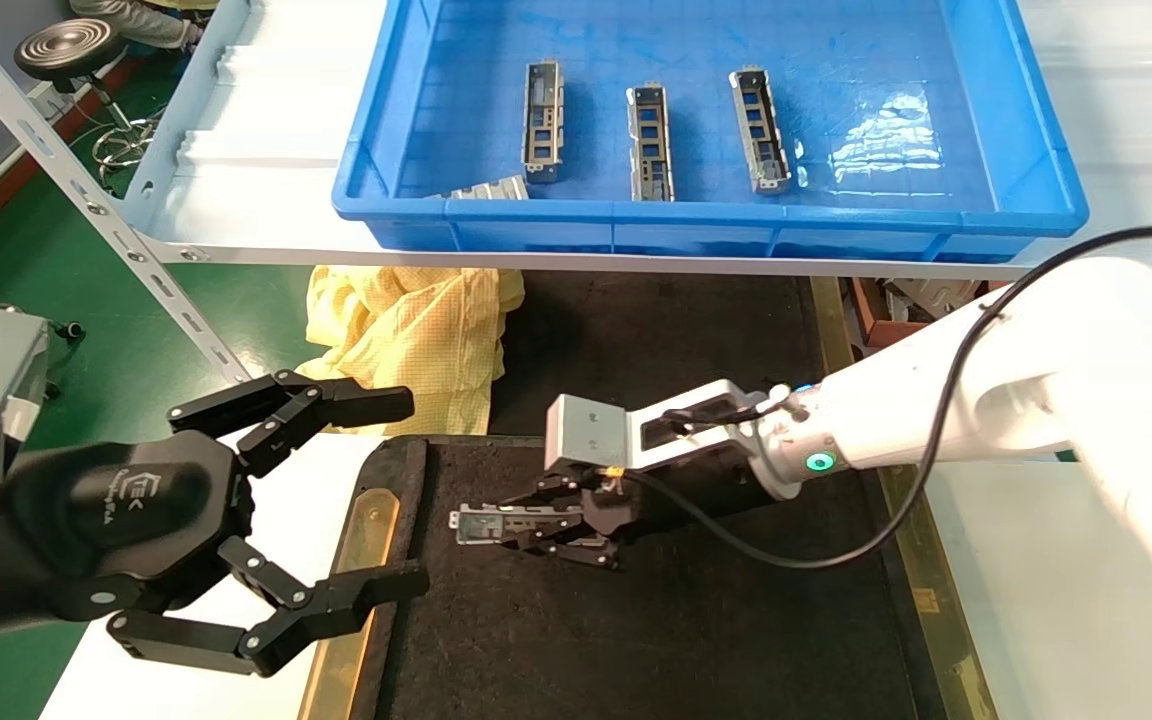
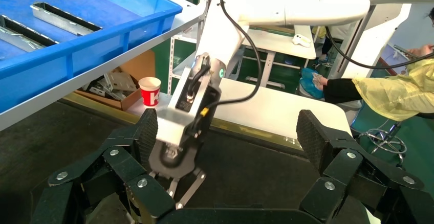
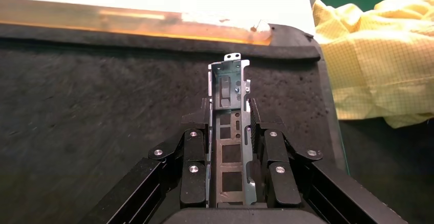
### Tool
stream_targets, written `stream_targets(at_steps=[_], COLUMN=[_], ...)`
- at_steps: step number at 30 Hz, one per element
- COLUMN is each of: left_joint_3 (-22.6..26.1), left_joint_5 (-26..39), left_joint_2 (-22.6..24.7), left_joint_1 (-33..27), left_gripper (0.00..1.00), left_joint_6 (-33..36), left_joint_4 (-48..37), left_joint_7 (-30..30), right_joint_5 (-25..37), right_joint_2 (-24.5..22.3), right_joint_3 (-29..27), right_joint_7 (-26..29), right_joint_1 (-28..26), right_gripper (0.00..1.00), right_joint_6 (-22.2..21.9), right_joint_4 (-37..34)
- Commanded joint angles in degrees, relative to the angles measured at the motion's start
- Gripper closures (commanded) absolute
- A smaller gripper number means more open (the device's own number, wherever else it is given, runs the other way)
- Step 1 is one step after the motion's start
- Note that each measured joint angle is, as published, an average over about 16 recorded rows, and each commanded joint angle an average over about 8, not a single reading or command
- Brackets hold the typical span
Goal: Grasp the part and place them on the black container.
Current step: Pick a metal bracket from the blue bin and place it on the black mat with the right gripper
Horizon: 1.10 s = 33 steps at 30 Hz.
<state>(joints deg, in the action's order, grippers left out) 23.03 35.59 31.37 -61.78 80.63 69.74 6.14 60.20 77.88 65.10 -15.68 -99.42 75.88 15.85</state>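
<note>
The robot's right gripper will put the channel part, now held low over the black container, down in the black container's corner [image 1: 476,508] [image 3: 268,115] beside the end of the brass strip.
My right gripper [image 1: 526,528] is shut on a silver-grey channel part [image 1: 481,523] and holds it low over the black container [image 1: 656,620], near the container's far left. In the right wrist view the part [image 3: 229,132] lies lengthwise between the fingers [image 3: 194,147], its tabbed end sticking out past the gripper [image 3: 229,116]. My left gripper [image 1: 401,495] is open and empty by the container's left edge. In the left wrist view my left gripper [image 2: 230,134] frames the right gripper's body [image 2: 174,157]. Four more parts [image 1: 651,140] lie in the blue bin [image 1: 706,215].
The blue bin stands on a white shelf [image 1: 236,150] above and behind the container. A yellow cloth [image 1: 406,330] lies at the container's far left corner. A brass strip [image 1: 361,560] runs along the container's left side. A red paper cup [image 2: 149,91] stands beyond the container.
</note>
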Motion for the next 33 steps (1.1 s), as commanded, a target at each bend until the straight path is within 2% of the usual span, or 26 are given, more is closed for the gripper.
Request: stream_targets(at_steps=[1,6,13,16,22,33], left_joint_3=[0.00,0.00,0.00,0.00,0.00,0.00], left_joint_5=[0.00,0.00,0.00,0.00,0.00,0.00], left_joint_2=[0.00,0.00,0.00,0.00,0.00,0.00], left_joint_1=[0.00,0.00,0.00,0.00,0.00,0.00], left_gripper=[0.00,0.00,0.00,0.00,0.00,0.00], left_joint_6=[0.00,0.00,0.00,0.00,0.00,0.00], left_joint_4=[0.00,0.00,0.00,0.00,0.00,0.00], left_joint_7=[0.00,0.00,0.00,0.00,0.00,0.00], right_joint_5=[-0.31,-1.06,-1.94,-2.50,-3.69,-5.88], right_joint_2=[0.25,0.45,0.63,0.64,0.60,0.57], right_joint_3=[0.11,1.17,3.34,4.60,7.42,11.48], right_joint_7=[0.01,1.38,3.11,3.97,5.39,6.35], right_joint_1=[0.91,3.08,6.31,7.36,8.26,8.16], right_gripper=[1.00,1.00,1.00,1.00,1.00,1.00], right_joint_6=[-1.40,-7.50,-20.01,-23.70,-26.85,-28.93], right_joint_4=[0.93,4.63,10.25,12.71,16.09,17.69])
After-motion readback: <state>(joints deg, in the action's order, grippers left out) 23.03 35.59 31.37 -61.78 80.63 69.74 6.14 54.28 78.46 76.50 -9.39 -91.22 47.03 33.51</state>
